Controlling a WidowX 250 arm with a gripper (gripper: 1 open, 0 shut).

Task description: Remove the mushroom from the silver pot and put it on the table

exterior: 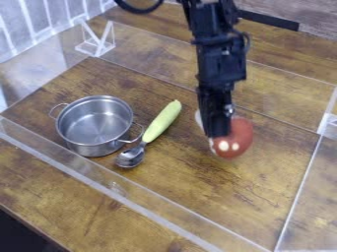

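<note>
The mushroom will be released on the bare wood of the table (pixel 245 140) between corn and clear acrylic wall.
The mushroom (pixel 235 142), with a red-brown spotted cap and a white stem, hangs at the tip of my gripper (pixel 219 130), right of the table's middle. My gripper is shut on the mushroom, and its dark fingers come down from above and cover part of the stem. The cap sits very low over the brown wood table (pixel 158 187); I cannot tell whether it touches the surface. The silver pot (pixel 95 126) stands at the left with nothing inside, well apart from my gripper.
A yellow-green corn piece (pixel 162 121) lies between the pot and the mushroom. A metal spoon (pixel 132 153) rests against the pot's right side. Clear acrylic walls (pixel 301 197) border the table, and a clear stand (pixel 95 39) is at the back left.
</note>
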